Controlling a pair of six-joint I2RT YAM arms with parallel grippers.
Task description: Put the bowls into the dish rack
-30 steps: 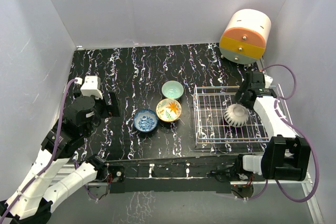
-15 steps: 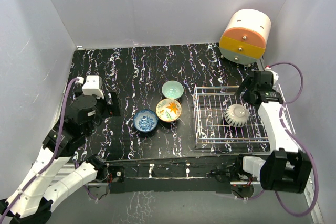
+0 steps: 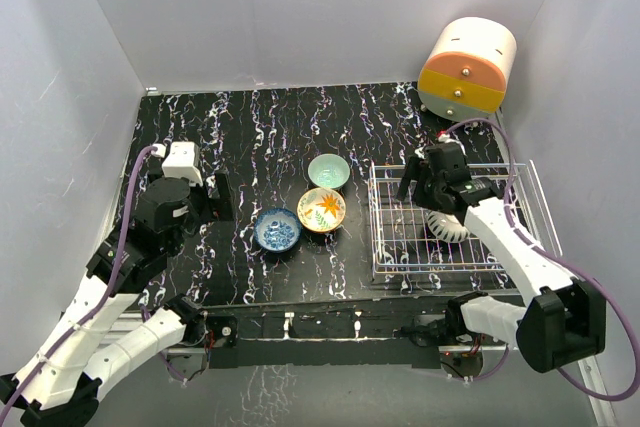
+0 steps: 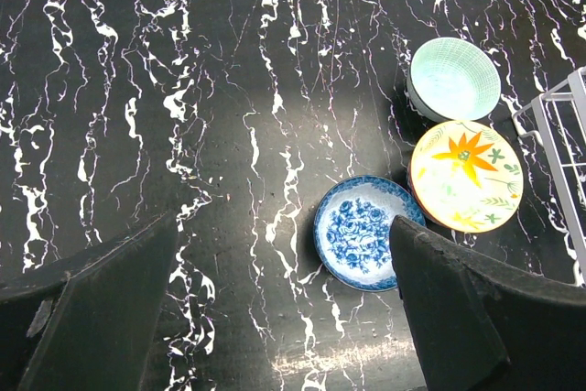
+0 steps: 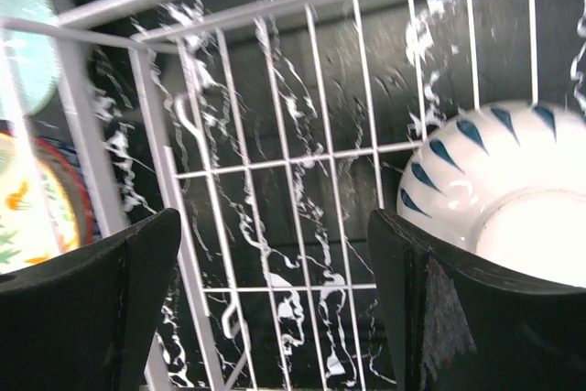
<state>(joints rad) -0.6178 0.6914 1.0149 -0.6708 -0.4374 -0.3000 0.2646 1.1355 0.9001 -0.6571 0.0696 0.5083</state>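
Observation:
The robot's right gripper should close on the mint green bowl's rim [image 3: 310, 174], on the side farthest from the white wire dish rack.
The white wire dish rack [image 3: 374, 232] sits at the right and holds one upturned white bowl with blue marks [image 3: 449, 227]. Three bowls stand on the table left of it: mint green [image 3: 328, 170], orange-flower [image 3: 322, 209] and blue floral [image 3: 277, 229]. My right gripper [image 3: 424, 181] is open and empty above the rack's far left part. In the right wrist view the gripper [image 5: 275, 304] hangs over the rack wires [image 5: 87, 153], with the white bowl [image 5: 504, 199] to its right. My left gripper [image 3: 216, 197] is open and empty, left of the bowls. In the left wrist view the blue floral bowl [image 4: 366, 233] shows between the gripper's fingers, by the right one.
A cream-and-orange round drawer unit [image 3: 467, 69] stands at the back right, behind the rack. White walls close in the black marbled table [image 3: 270, 127] on three sides. The rack's corner [image 4: 560, 121] shows at the right edge of the left wrist view.
My right gripper has moved from the rack's far right side to above its far left part. The white bowl stays in the rack. The left arm has shifted slightly.

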